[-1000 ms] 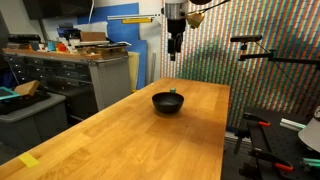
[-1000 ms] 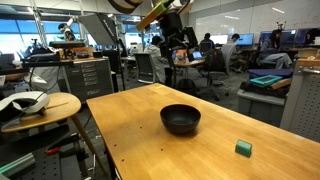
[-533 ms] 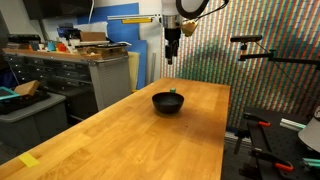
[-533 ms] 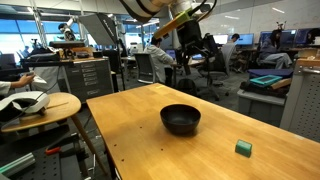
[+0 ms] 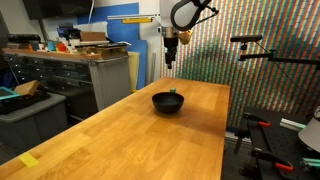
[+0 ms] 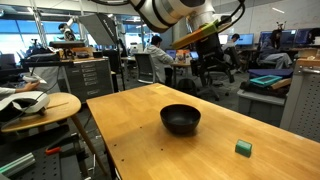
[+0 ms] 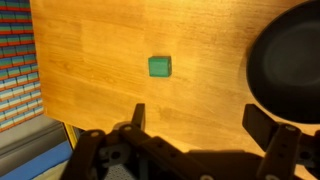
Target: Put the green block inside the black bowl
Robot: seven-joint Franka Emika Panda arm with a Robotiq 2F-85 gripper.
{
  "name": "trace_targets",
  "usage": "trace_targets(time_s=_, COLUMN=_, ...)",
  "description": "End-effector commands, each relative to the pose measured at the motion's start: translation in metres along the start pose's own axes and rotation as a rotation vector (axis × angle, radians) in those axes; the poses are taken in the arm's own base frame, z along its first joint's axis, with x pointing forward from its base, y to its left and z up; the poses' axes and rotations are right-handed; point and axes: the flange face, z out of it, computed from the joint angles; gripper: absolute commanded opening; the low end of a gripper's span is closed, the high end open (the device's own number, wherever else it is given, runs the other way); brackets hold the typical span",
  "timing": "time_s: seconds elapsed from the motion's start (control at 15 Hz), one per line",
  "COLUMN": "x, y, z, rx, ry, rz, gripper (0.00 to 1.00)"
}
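Note:
The robot's gripper should move down and close on the opposite sides (image 5: 173,90) (image 7: 160,66) of the green block, near the black bowl.
The green block (image 6: 243,148) is a small green cube on the wooden table (image 6: 140,130), some way from the black bowl (image 6: 180,119). In an exterior view only its top (image 5: 173,91) shows behind the black bowl (image 5: 167,102). My gripper (image 5: 171,60) hangs high above the table's far end, well above both. In the wrist view the gripper (image 7: 196,120) is open and empty, with the green block (image 7: 160,67) ahead of the fingers and the bowl (image 7: 285,70) at the right edge.
The table's edge (image 7: 38,100) runs along the left of the wrist view. A round side table (image 6: 38,105) with a headset stands beside the table. Cabinets (image 5: 75,75) and a tripod arm (image 5: 262,55) flank it.
The arm has swung sideways above the table's far end over the past second. The block and bowl have not moved.

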Motion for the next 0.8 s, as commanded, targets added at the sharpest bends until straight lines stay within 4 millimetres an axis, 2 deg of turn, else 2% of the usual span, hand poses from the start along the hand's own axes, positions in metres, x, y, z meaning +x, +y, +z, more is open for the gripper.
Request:
trace_targets(time_s=0.0, x=0.021, y=0.017, z=0.019, rx=-0.001, ry=0.017, rz=-0.015, gripper=1.0)
trace_targets(time_s=0.33, x=0.031, y=0.026, z=0.05, rx=0.061, ry=-0.012, rz=-0.025, gripper=1.0)
trace_targets(time_s=0.73, x=0.04, y=0.034, z=0.098, rx=0.093, ry=-0.037, rz=-0.013, gripper=1.0)
